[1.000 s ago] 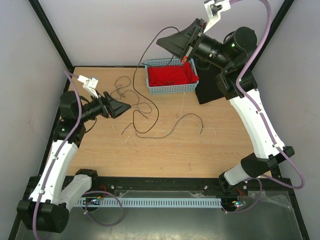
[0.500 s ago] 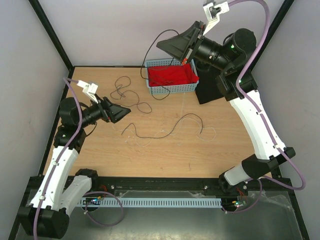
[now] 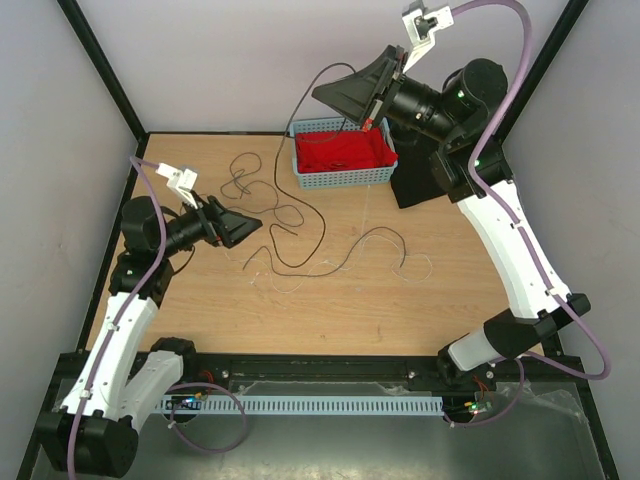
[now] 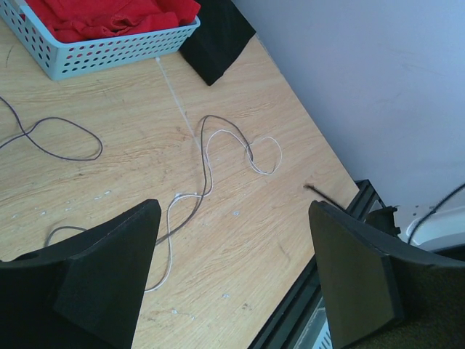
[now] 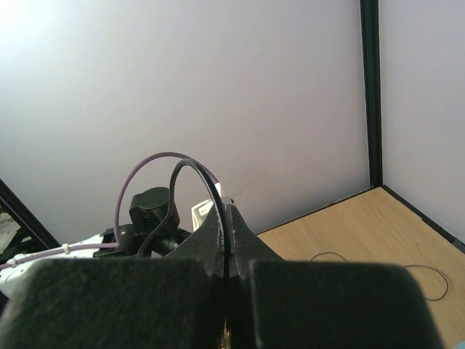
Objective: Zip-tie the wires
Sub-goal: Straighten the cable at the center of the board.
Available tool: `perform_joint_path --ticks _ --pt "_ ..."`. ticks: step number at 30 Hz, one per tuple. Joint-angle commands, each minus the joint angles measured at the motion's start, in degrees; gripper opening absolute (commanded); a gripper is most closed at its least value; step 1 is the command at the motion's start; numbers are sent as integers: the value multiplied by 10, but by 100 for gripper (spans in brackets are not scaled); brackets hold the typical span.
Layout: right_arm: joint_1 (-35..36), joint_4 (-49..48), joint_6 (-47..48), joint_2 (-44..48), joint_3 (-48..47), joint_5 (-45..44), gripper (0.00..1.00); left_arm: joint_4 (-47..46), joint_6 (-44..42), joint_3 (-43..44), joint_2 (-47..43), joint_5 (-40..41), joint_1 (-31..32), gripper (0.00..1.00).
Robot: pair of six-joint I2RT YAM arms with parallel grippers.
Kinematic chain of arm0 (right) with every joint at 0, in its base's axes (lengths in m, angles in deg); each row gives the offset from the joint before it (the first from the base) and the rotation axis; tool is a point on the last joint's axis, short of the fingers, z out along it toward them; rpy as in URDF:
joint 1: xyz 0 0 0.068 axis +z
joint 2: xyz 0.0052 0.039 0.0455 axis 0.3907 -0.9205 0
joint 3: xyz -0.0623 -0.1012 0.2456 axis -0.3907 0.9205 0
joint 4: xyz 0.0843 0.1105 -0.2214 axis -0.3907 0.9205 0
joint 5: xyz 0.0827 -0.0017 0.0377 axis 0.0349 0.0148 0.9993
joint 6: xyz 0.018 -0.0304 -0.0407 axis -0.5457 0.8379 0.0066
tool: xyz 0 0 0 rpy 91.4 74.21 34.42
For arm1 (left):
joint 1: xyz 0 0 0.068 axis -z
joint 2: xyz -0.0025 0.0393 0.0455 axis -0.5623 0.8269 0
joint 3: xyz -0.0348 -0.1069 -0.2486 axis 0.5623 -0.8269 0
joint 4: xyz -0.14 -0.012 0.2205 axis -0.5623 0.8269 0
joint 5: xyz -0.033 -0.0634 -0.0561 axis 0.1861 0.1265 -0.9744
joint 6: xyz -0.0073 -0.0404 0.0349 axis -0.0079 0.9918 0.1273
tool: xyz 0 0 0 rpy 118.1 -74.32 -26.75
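Observation:
The robot's left gripper should next close near the loose end (image 3: 291, 232) (image 4: 320, 193) of the black wire that hangs from the right gripper.
The wires are thin black and whitish strands looping over the table (image 3: 375, 231), and they also show in the left wrist view (image 4: 205, 156). My right gripper (image 3: 320, 90) is raised above the blue basket (image 3: 345, 178) and is shut on one black wire (image 5: 190, 166), which arcs out of the jaw tips and dangles in the air above the table. My left gripper (image 3: 257, 226) is open and empty, raised well above the left of the table beside the tangle; its jaws stand wide apart (image 4: 234, 211). A thin straight white strip, apparently the zip tie (image 4: 176, 94), lies on the table just in front of the basket.
The blue basket (image 4: 109, 49) holds a red cloth (image 3: 340, 150). A black pad (image 3: 420, 180) lies right of it. Black frame posts stand at the back corners, and a black rail runs along the near edge (image 3: 330, 368).
My right gripper has sunk slightly with the black wire, and the wire's hanging loop has swung in the air. My left gripper has moved a little toward the near side.

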Motion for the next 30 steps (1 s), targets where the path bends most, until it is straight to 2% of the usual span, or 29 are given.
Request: perform_joint_path --ticks 1,7,17,25,30 --pt "2 -25 -6 14 7 4 0 -26 -3 1 -2 0 -2 85" --pt "3 -22 -2 15 12 5 0 -26 52 33 35 -10 -6 85" --pt "3 -23 2 26 30 2 0 -39 168 93 145 -51 3 80" --pt "3 -31 1 35 55 4 0 -98 202 113 220 -44 65 77" --pt "2 -18 17 42 57 -6 0 -102 206 117 256 -65 106 68"
